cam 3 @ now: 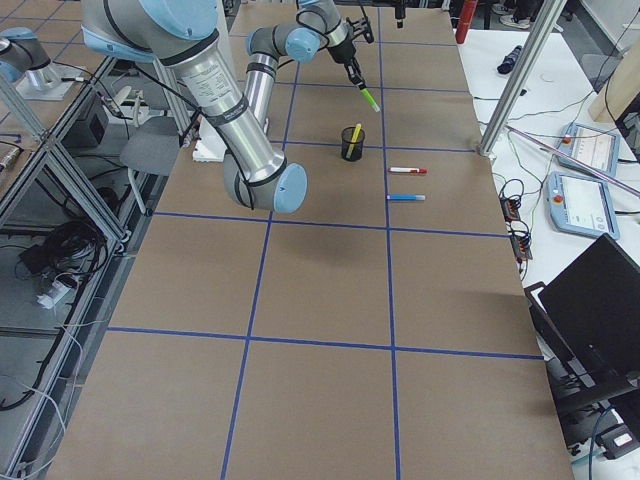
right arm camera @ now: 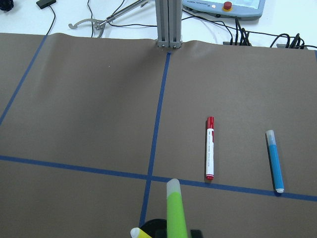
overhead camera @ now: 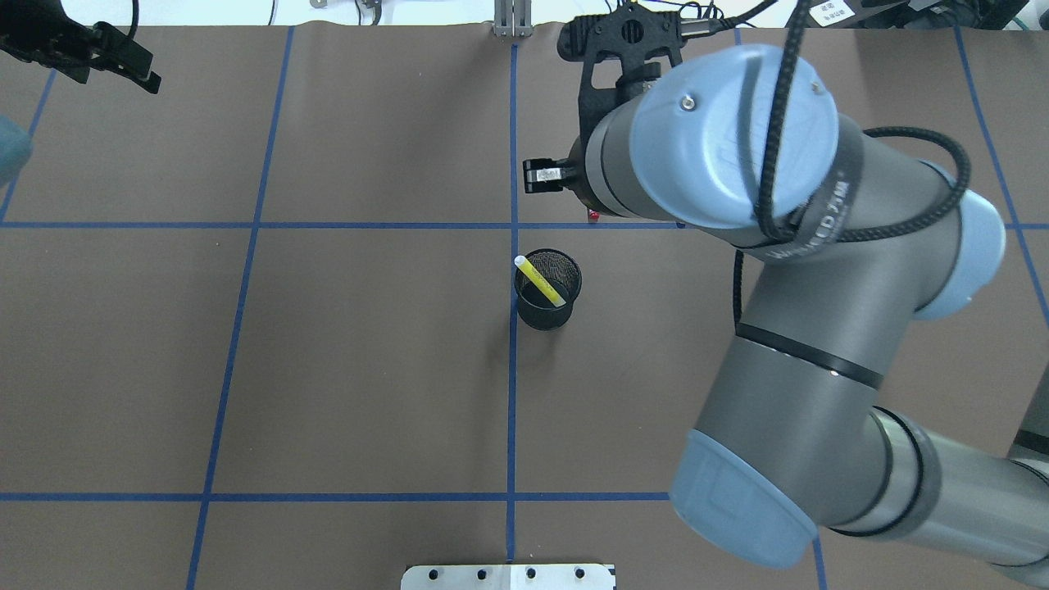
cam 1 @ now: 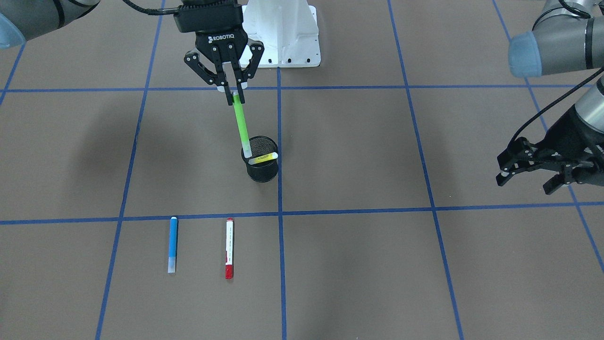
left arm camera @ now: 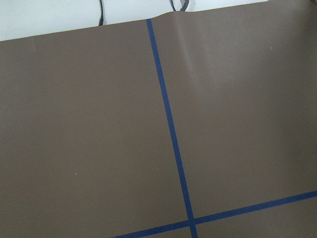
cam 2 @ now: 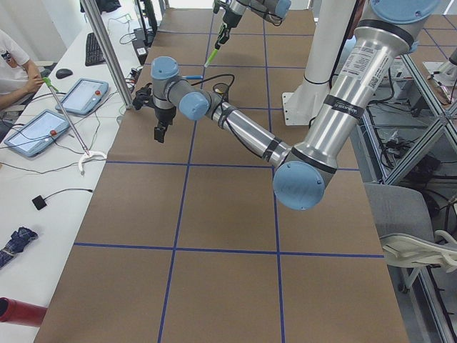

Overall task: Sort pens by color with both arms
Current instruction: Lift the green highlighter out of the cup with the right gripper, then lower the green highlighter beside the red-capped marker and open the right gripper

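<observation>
My right gripper will let go of the light green pen on the blue tape line (cam 1: 281, 241) (right arm camera: 154, 150) next to the white pen.
My right gripper (cam 1: 236, 94) is shut on the upper end of the light green pen (cam 1: 242, 125), which hangs tilted above the black mesh cup (cam 1: 260, 171). The right wrist view looks down the green pen (right arm camera: 176, 210). A yellow pen (cam 1: 264, 157) leans inside the cup (overhead camera: 547, 307). The blue pen (cam 1: 173, 244) and the white pen with red ends (cam 1: 230, 248) lie side by side on the table, apart from the cup. My left gripper (cam 1: 524, 185) hovers open and empty far off to the side, near the table's edge.
The brown table surface (cam 1: 358, 151) is marked into squares by blue tape lines. The white mounting base (cam 1: 283, 33) stands behind the cup. My right arm's big elbow (overhead camera: 737, 164) covers much of the overhead view. Tablets and cables lie beyond the table's far edge (right arm camera: 168, 42).
</observation>
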